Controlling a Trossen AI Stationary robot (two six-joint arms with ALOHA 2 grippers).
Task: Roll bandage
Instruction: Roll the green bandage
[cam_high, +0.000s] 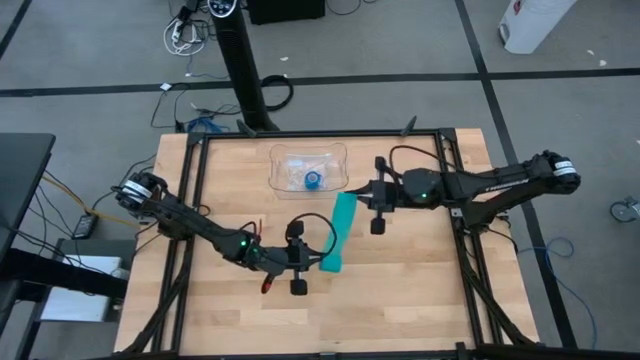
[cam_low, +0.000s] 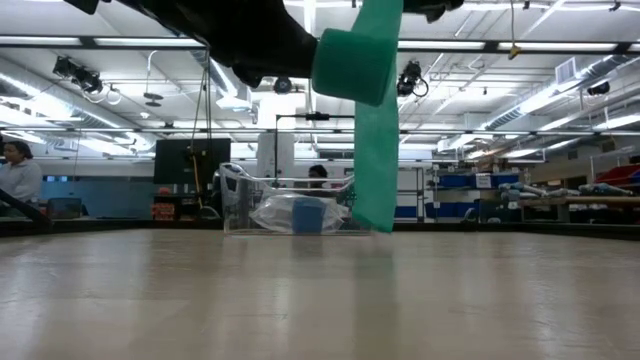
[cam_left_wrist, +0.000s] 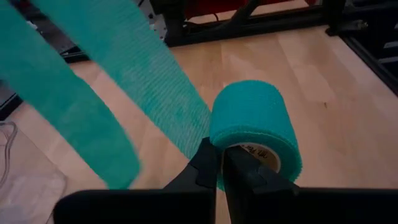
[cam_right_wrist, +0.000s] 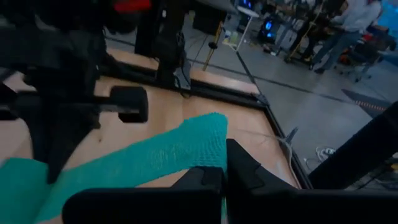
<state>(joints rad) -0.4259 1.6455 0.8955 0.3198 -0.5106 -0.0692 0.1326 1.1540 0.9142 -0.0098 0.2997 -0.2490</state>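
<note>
My right gripper has the teal bandage's unrolled strip partway along, with the loose end hanging below. It will let go of that strip over the bare wood on the roll's near side (cam_high: 347, 290).
The teal bandage is partly wound. Its roll (cam_high: 332, 264) (cam_low: 355, 65) hangs well above the table, with my left gripper (cam_left_wrist: 219, 163) shut on it near the table's middle. The unwound strip (cam_high: 342, 225) (cam_low: 377, 150) runs from the roll toward the far side, to my right gripper (cam_right_wrist: 225, 163), which is shut on it partway along, with the free end hanging below. The left wrist view shows two stretches of the strip (cam_left_wrist: 155, 81). My left gripper pinches the roll's wall at its near open end (cam_left_wrist: 227, 144). One finger seems to sit in the cardboard core and one outside. The fingers come nearly level from the table's left. The roll is lifted clear, its axis along the fingers. My right gripper pinches the strip partway along (cam_right_wrist: 208, 146) between its two fingers, which come nearly level from the table's right. The strip is clear of the table and runs from the fingers toward the roll.
A clear plastic tray (cam_high: 308, 168) with a small blue roll (cam_high: 314, 180) stands at the far middle, just beyond the strip. Black frame rails (cam_high: 448, 200) border the table. People stand in the room behind.
</note>
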